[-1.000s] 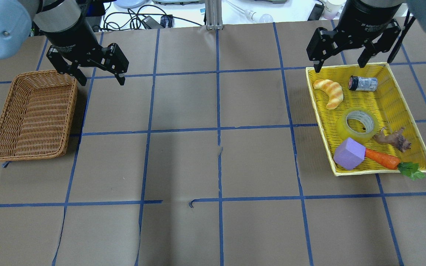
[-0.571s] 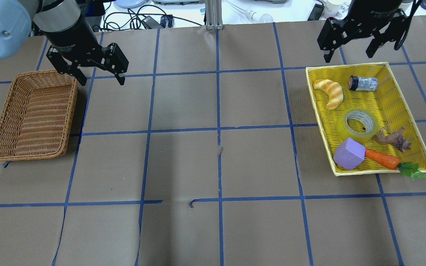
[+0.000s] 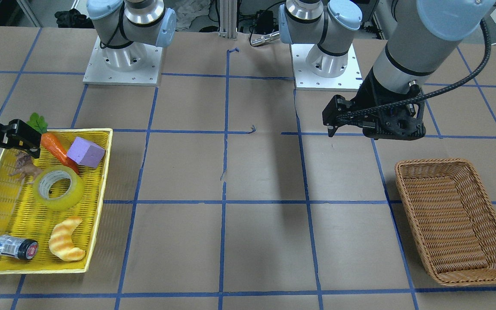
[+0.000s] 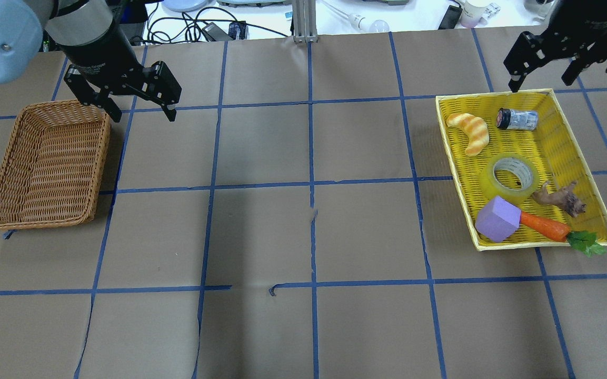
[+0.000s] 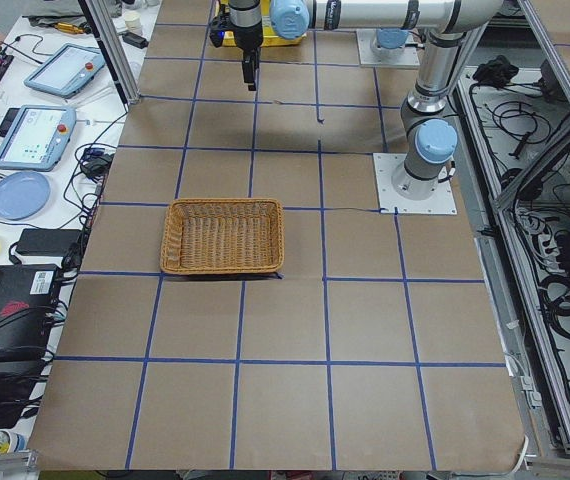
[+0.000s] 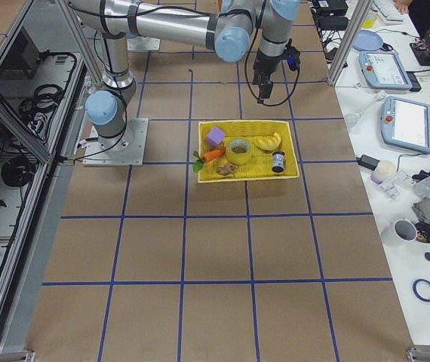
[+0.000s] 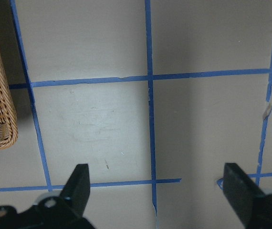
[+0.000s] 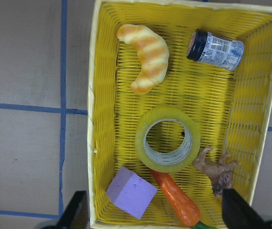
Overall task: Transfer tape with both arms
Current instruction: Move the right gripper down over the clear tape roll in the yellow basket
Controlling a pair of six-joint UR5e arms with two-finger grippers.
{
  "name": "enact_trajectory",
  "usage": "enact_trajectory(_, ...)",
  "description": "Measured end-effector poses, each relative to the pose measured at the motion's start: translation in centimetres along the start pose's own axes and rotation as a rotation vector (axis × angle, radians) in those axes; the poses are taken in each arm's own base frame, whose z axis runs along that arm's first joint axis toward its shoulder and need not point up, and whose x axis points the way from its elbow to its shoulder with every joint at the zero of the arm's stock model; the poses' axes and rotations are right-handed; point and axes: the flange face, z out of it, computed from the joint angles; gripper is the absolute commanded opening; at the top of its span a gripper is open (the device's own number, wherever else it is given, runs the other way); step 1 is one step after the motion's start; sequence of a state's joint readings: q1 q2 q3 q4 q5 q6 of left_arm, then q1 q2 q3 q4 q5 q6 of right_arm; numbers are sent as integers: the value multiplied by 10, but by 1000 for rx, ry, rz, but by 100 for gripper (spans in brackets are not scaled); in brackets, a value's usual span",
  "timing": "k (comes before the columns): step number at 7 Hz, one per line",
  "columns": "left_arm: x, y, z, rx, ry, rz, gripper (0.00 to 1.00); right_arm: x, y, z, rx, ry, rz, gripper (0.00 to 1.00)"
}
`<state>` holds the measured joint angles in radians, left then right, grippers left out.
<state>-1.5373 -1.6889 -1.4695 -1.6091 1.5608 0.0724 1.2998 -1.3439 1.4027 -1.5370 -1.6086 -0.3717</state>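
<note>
The tape is next for my right gripper, which should go there and close on the tape's side (image 3: pixel 38 181) (image 8: pixel 192 150) beside the brown toy animal, with one finger inside the tape's hole.
The tape (image 4: pixel 513 178) is a yellow-green roll lying flat in the middle of the yellow tray (image 4: pixel 493 95) at the table's right; it also shows in the right wrist view (image 8: pixel 168 139) and in the front view (image 3: pixel 58 188). My right gripper (image 4: pixel 540 81) is open and empty, and hangs above the tray's far edge, well clear of the tape. My left gripper (image 4: pixel 143 113) is open and empty, above the bare table just right of the wicker basket (image 4: pixel 45 163). In the left wrist view both open fingers (image 7: pixel 78 186) frame only table.
In the tray around the tape lie a striped croissant (image 4: pixel 470 131), a small jar (image 4: pixel 517 119), a purple block (image 4: pixel 497 218), a toy carrot (image 4: pixel 543 225) and a brown toy animal (image 4: pixel 558 199). The wicker basket is empty. Cables and devices lie beyond the table's far edge.
My right gripper has moved to the right and toward the far edge, from over the tray's far-left corner, and has stayed open. The left gripper has hardly moved.
</note>
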Motion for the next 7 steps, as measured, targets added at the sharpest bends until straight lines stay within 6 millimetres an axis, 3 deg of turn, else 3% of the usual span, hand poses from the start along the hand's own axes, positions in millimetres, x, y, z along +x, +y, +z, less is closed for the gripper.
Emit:
enact_trajectory(2,0,0,0,0,3,-1,100,25,-2,47,-8,-3,-29,96)
enact_trajectory(3,0,0,0,0,3,-1,100,38,-3,83,-1,1,-45,96)
enact_trajectory(4,0,0,0,0,3,-1,100,50,-1,120,11,8,-57,90)
enact_trajectory(5,0,0,0,-1,3,-1,100,60,3,155,19,11,-66,69)
enact_trajectory(7,0,0,1,-2,1,-1,100,75,14,207,8,8,-63,55)
